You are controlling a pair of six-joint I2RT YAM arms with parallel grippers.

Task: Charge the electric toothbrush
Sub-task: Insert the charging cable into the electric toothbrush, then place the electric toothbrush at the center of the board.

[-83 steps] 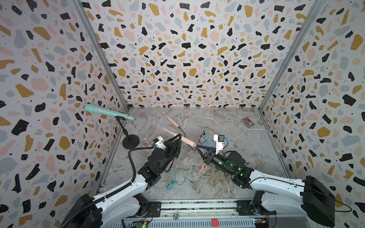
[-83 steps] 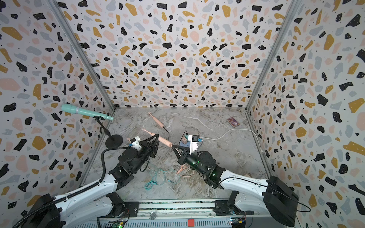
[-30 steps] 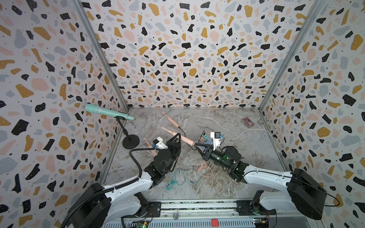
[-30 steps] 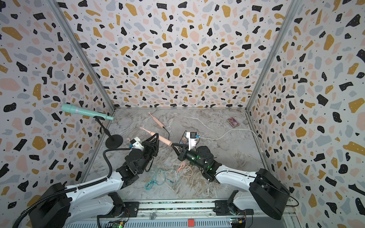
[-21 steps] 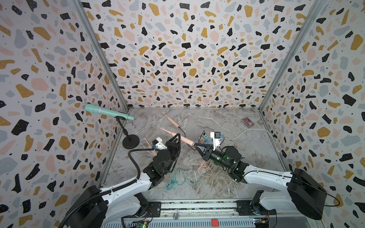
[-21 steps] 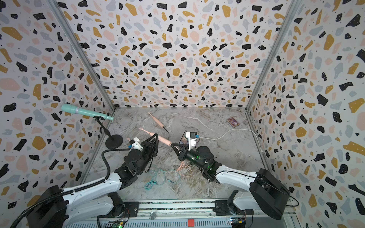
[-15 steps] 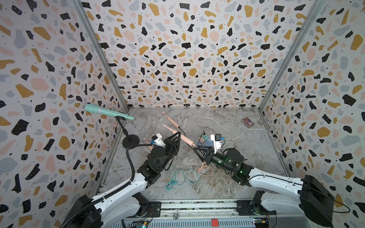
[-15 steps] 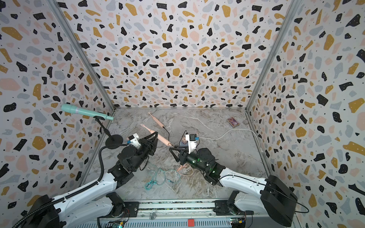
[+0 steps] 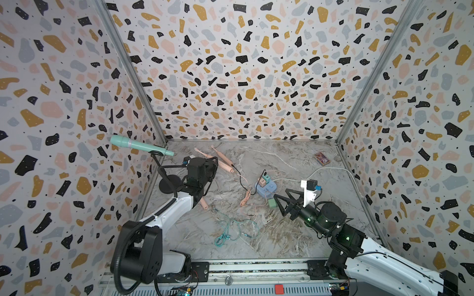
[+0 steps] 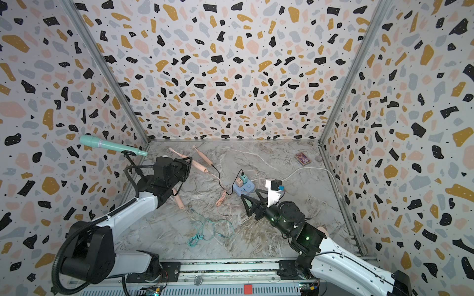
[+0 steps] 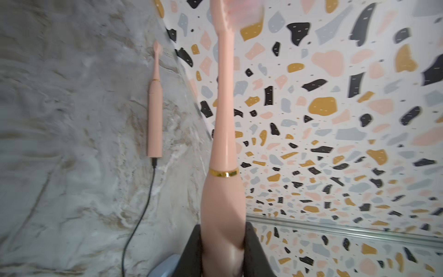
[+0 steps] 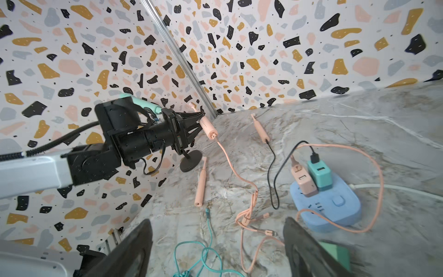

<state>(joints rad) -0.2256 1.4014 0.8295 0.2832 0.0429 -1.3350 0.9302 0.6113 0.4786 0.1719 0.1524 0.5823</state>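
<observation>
Next, my left gripper lets go of the pink electric toothbrush on the table (image 9: pixel 216 174) (image 11: pixel 86 153) between the black-cabled toothbrush and the loose toothbrush.
My left gripper (image 11: pixel 223 230) is shut on the handle of a pink electric toothbrush (image 11: pixel 224 203), held off the table near the back left corner. In the right wrist view the toothbrush (image 12: pixel 207 127) sticks out of the left gripper (image 12: pixel 191 122), and a pink cable (image 12: pixel 239 177) is plugged into its base. That cable runs across the table towards the pink adapter (image 12: pixel 303 182) on the blue power strip (image 12: pixel 335 206). My right gripper (image 9: pixel 282 196) stands open and holds nothing, in front of the power strip (image 9: pixel 266 188).
A second pink toothbrush (image 12: pixel 261 132) lies at the back with a black cable to the teal adapter (image 12: pixel 320 173). A third one (image 9: pixel 204 203) lies loose. Also here: teal cable (image 9: pixel 230 230), green block (image 9: pixel 272 203), teal microphone (image 9: pixel 133 144) on a stand, small box (image 9: pixel 322 157).
My right gripper has opened and drawn back towards the front right. The left arm has carried the toothbrush towards the back left, with the pink cable still in its base.
</observation>
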